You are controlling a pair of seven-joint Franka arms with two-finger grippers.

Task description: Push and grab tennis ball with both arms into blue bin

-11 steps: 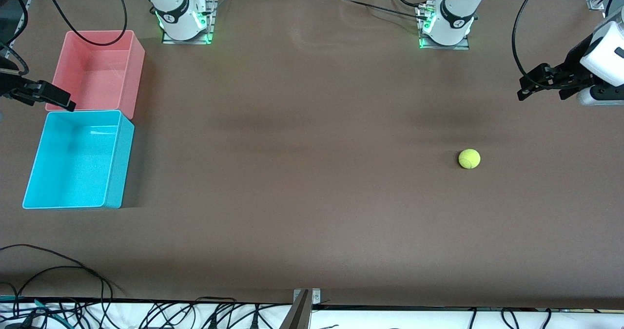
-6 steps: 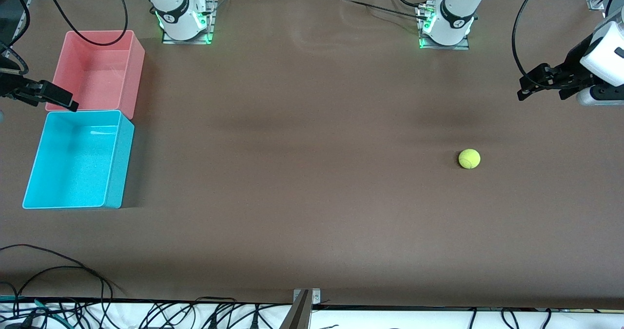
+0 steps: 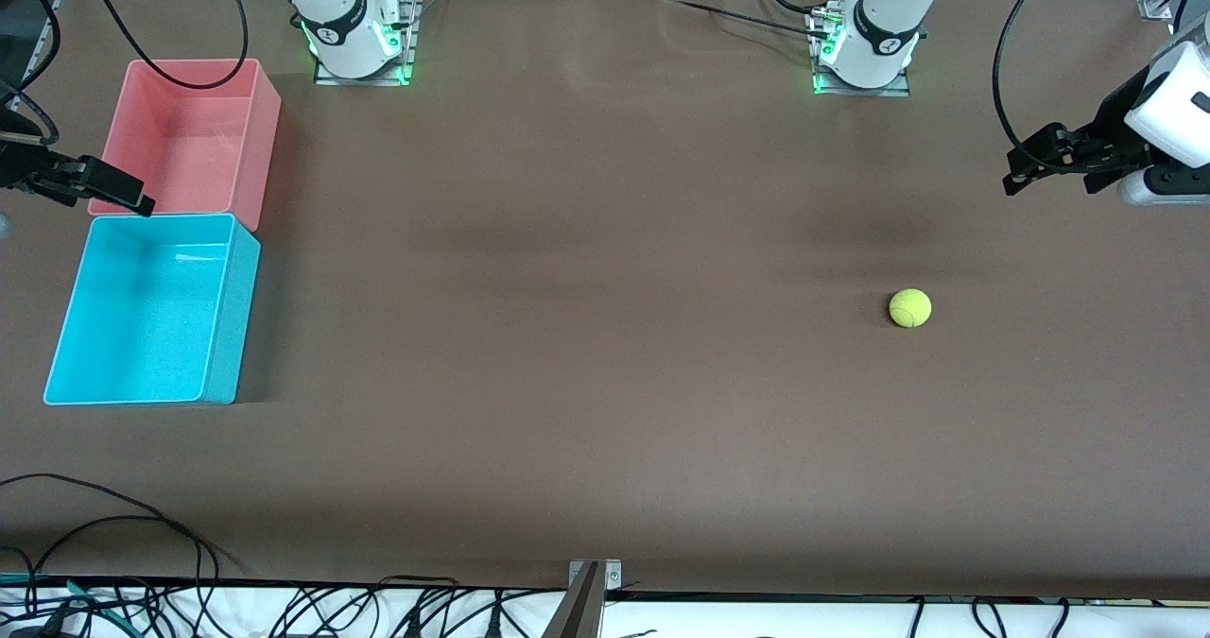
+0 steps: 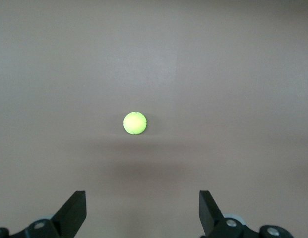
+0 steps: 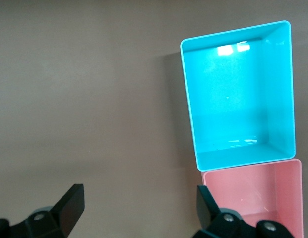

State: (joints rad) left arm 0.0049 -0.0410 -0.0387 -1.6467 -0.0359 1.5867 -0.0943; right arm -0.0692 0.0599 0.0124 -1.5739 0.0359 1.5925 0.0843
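Observation:
Next, I close my left gripper empty next to the tennis ball, on the ball's side [image 3: 994,291] away from the blue bin, because its shut fingers should push.
The tennis ball [image 3: 909,307] lies on the brown table toward the left arm's end; it also shows in the left wrist view [image 4: 135,123]. My left gripper [image 3: 1047,182] hangs open and empty over the table at that end, well apart from the ball; its fingers [image 4: 74,210] stand wide. The blue bin [image 3: 232,307] stands empty at the right arm's end and shows in the right wrist view [image 5: 191,109]. My right gripper [image 3: 104,189] is open and empty in the air beside the two bins, its fingers [image 5: 72,203] wide over bare table.
A pink bin [image 3: 265,137] touches the blue bin, farther from the front camera; it also shows in the right wrist view [image 5: 208,174]. Black cables [image 3: 113,525] lie along the table's near edge. The arm bases stand at the table's back edge.
The right gripper has crept very slightly toward the bins. The ball and the left gripper have not moved.

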